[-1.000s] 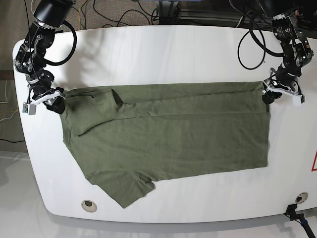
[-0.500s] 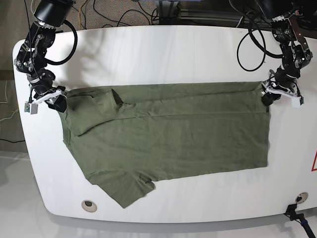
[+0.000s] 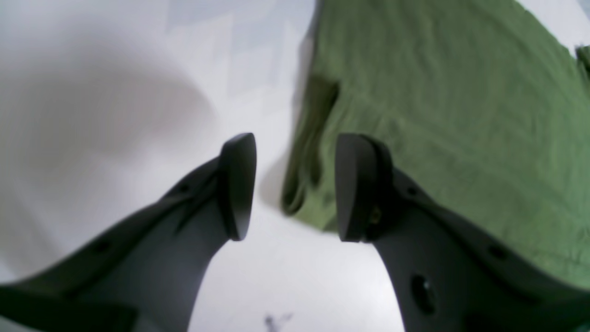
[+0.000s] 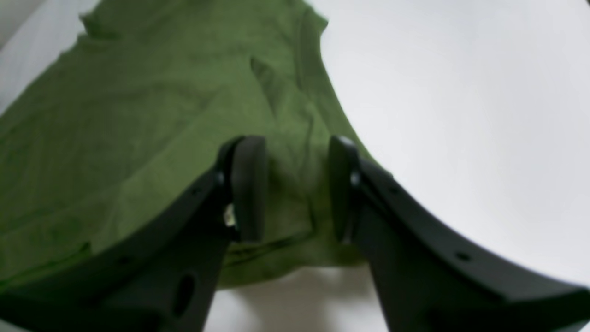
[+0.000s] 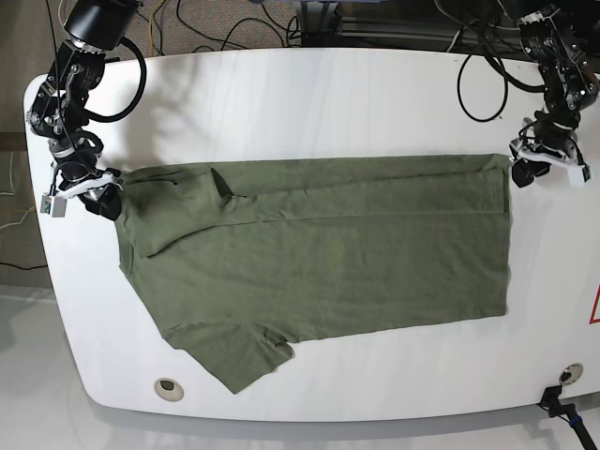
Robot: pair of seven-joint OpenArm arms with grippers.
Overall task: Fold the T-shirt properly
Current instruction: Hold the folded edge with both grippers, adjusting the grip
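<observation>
The T-shirt's rolled corner lies loose beside my left gripper, so my left gripper needs to move in and grip that corner (image 3: 294,200) before both grippers pull the T-shirt back.
The olive-green T-shirt (image 5: 319,253) lies flat across the white table (image 5: 309,103), its upper strip folded over and one sleeve pointing to the front left. My left gripper (image 5: 521,174) is open just off the shirt's far right corner. In the left wrist view the shirt (image 3: 461,115) has its rolled corner lying on the table just past the left gripper (image 3: 295,186), ungripped. My right gripper (image 5: 106,202) stands open at the shirt's left end. In the right wrist view the shirt (image 4: 138,115) lies under the right gripper (image 4: 295,189), with cloth showing through the gap.
Black cables (image 5: 483,84) loop over the table's back right. A round grommet (image 5: 167,386) sits near the front left edge and a black clamp (image 5: 562,403) at the front right corner. The table's back edge runs well behind both grippers.
My left gripper has drawn back up and to the right, off the shirt's corner. The right gripper has shifted slightly. The shirt lies as before.
</observation>
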